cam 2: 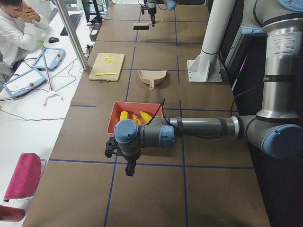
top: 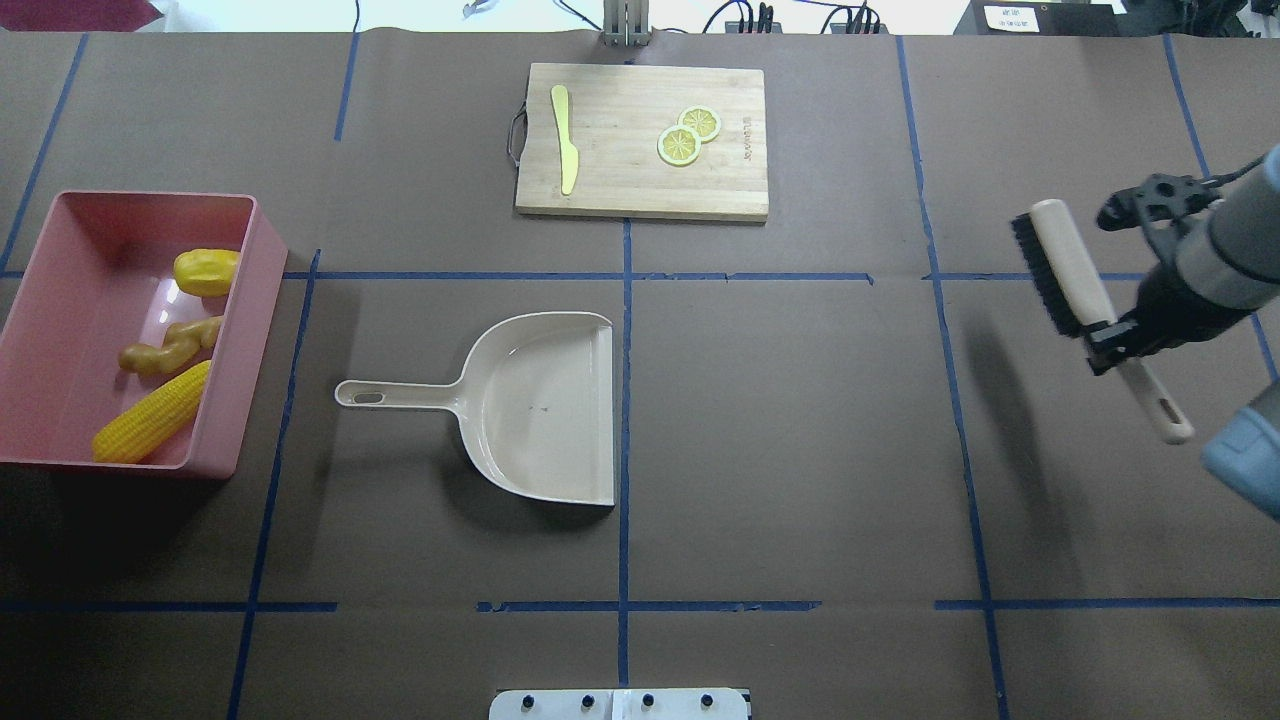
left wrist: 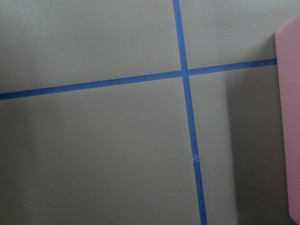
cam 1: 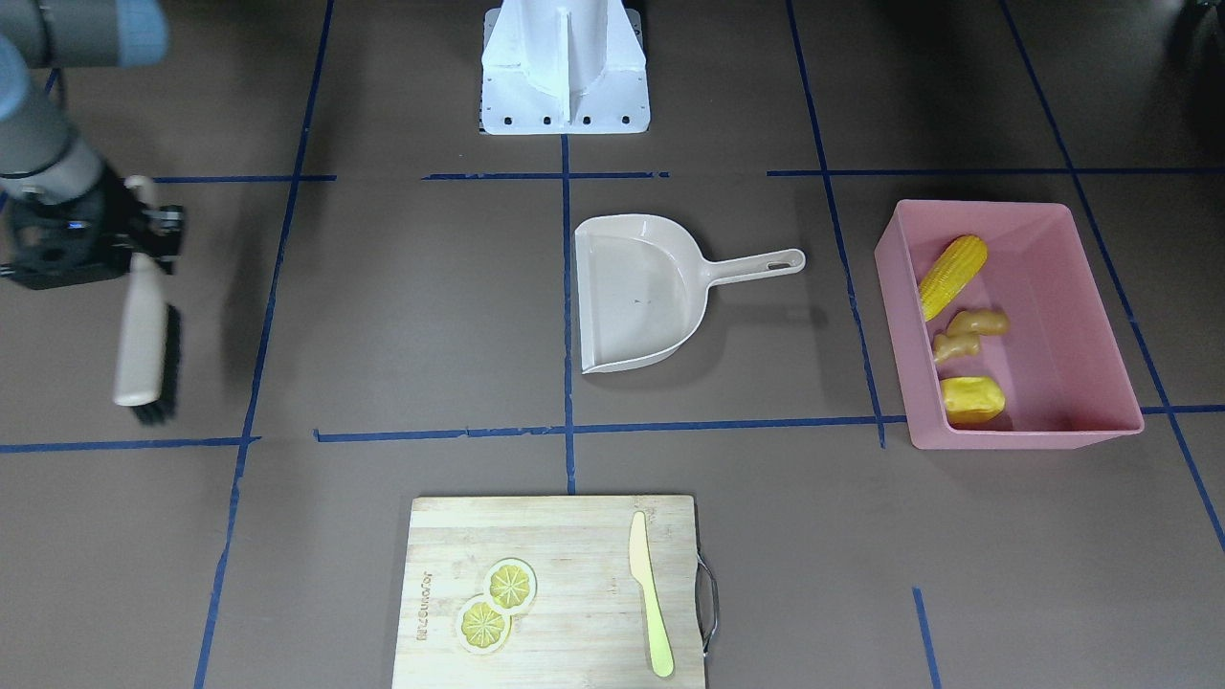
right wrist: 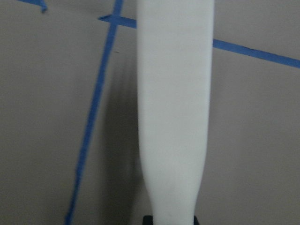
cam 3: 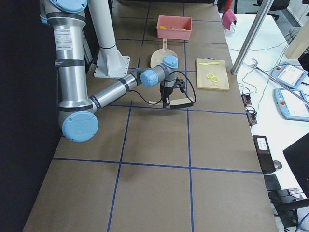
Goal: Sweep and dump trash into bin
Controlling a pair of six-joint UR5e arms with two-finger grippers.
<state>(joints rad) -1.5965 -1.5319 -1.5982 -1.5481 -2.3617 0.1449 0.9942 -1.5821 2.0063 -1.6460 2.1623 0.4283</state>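
Next, my right gripper sets the brush down on the bare table (cam 1: 25, 297) between the crosswise blue tape lines, near the end of the table.
The pink bin (top: 255, 330) stands at the table's left end. In it lies the trash: a corn cob (top: 155, 412), a ginger root (top: 170, 348) and a yellow potato-like lump (top: 206, 272). Its outer wall (left wrist: 290, 117) fills the right edge of the left wrist view. My right gripper (top: 1110, 335) is far off at the table's right end. It is shut on the beige handle of a black-bristled brush (top: 1060, 270), held above the table. My left gripper (cam 2: 128, 165) hangs just left of the bin. It shows only in the exterior left view, so I cannot tell its state.
An empty beige dustpan (top: 540, 405) lies mid-table, handle toward the bin. A wooden cutting board (top: 640, 180) with a pale yellow knife (top: 566, 135) and two lemon slices (top: 688, 138) sits at the far edge. A person (cam 2: 14, 28) sits beside the table.
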